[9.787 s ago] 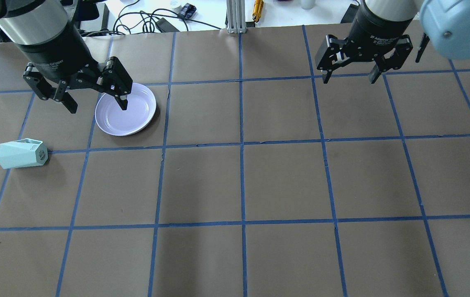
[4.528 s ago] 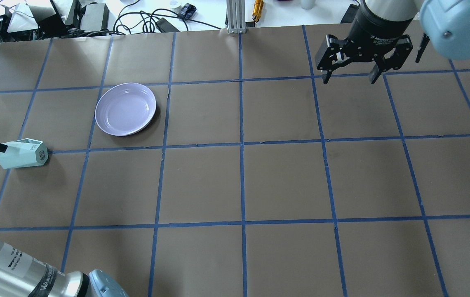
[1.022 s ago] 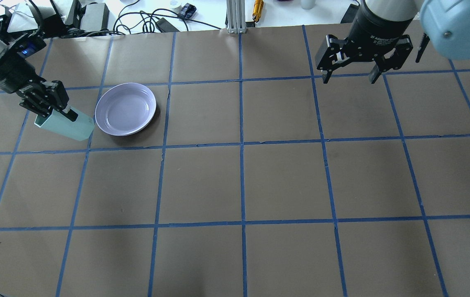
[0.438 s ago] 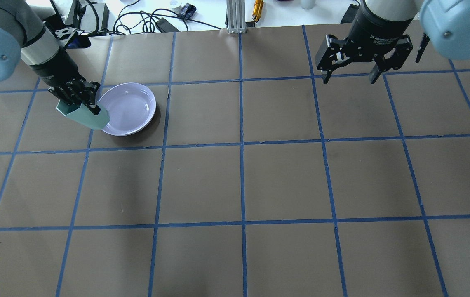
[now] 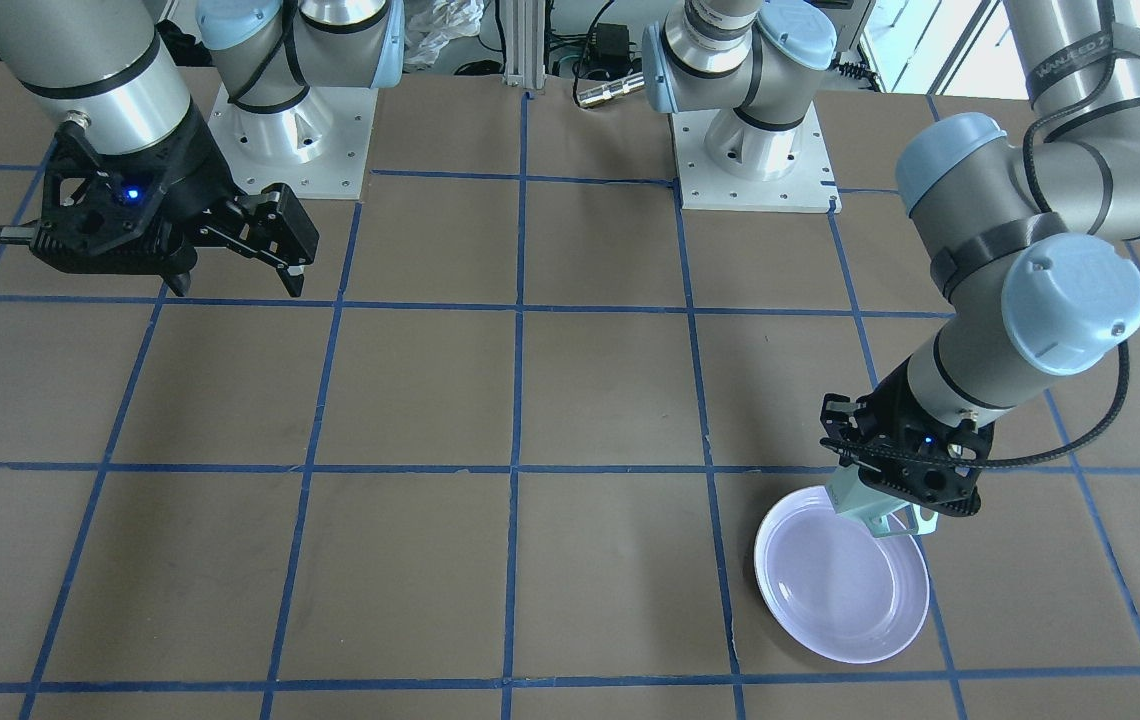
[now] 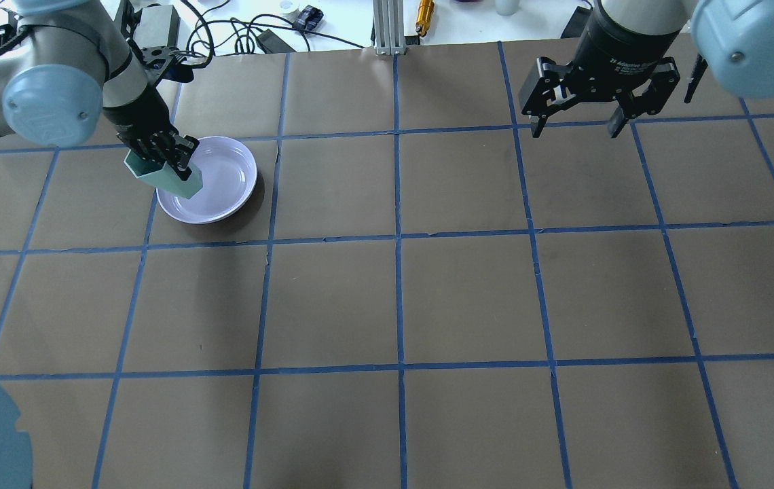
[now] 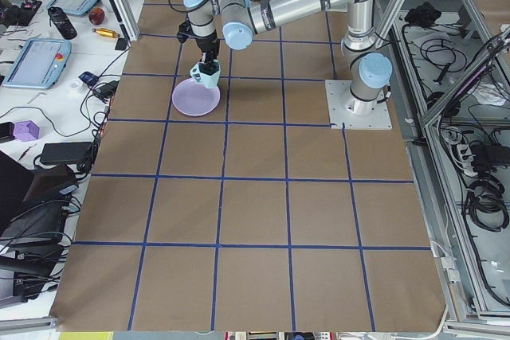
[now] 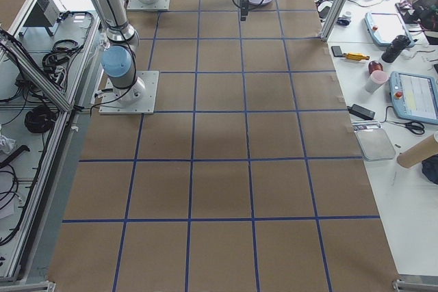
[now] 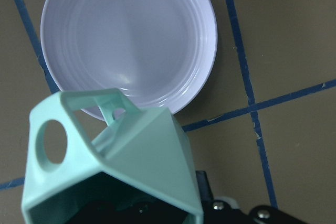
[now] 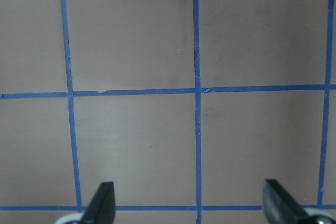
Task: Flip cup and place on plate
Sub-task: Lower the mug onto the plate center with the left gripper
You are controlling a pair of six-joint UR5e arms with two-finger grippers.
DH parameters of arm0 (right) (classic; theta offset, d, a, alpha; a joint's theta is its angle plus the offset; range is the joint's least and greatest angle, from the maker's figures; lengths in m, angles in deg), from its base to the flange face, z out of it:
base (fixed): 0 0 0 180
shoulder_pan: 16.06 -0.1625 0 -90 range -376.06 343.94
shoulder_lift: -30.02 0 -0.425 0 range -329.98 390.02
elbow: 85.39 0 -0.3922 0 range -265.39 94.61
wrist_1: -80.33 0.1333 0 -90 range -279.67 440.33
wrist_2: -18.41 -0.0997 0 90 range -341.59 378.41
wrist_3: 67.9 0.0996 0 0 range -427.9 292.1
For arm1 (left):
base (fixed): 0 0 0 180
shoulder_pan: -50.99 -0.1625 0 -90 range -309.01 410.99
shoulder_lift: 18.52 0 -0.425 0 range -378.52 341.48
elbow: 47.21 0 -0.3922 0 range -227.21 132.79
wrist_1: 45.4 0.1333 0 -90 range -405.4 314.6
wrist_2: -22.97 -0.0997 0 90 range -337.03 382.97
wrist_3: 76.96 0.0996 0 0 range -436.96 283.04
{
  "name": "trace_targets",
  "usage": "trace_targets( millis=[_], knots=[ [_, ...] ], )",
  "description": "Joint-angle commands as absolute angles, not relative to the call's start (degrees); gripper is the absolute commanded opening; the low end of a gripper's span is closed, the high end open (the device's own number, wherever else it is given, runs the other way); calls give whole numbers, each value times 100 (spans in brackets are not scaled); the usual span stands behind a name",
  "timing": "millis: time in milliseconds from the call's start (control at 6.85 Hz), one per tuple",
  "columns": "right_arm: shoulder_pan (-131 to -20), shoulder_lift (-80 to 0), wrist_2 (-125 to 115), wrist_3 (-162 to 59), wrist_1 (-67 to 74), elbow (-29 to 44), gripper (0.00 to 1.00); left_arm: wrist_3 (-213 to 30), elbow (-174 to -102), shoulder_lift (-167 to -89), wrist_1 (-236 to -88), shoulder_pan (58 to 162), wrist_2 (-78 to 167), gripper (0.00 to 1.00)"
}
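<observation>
Next, my left gripper lets go of the mint-green cup on the flat middle of the round lavender plate (image 5: 860, 572) (image 9: 113, 36).
My left gripper (image 6: 168, 161) is shut on the rim of the pale mint-green faceted cup (image 6: 166, 178). It holds the cup tilted in the air over the near-left edge of the round lavender plate (image 6: 220, 180). In the front-facing view the cup (image 5: 870, 507) hangs over the plate's (image 5: 845, 590) upper rim. In the left wrist view the cup (image 9: 110, 166) fills the foreground with its handle toward the plate (image 9: 131, 35) below. My right gripper (image 6: 580, 125) is open and empty, high over the far right of the table.
Brown paper with a blue tape grid covers the table (image 6: 400, 299). Cables and small tools (image 6: 258, 27) lie beyond the far edge. The left arm's elbow (image 6: 54, 105) hangs over the far left squares. The arm bases (image 5: 290, 130) stand at the robot side.
My left gripper went to the cup lying at the far left, took it by the rim, lifted it and carried it right to the plate's edge. The right arm has not moved.
</observation>
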State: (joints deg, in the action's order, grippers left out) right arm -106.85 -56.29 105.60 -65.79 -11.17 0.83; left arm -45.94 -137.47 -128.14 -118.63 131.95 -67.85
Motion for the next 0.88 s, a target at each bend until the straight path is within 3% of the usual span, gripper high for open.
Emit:
trace_targets(
  millis=[0, 730],
  knots=[
    [-10685, -5629, 10560, -6579, -1117, 83, 100, -4243, -13765, -13136, -11519, 13299, -7054, 0],
    [-10685, -5629, 10560, -6579, -1117, 83, 100, -4146, -13668, -13690, -10859, 13554, -7573, 0]
  ],
)
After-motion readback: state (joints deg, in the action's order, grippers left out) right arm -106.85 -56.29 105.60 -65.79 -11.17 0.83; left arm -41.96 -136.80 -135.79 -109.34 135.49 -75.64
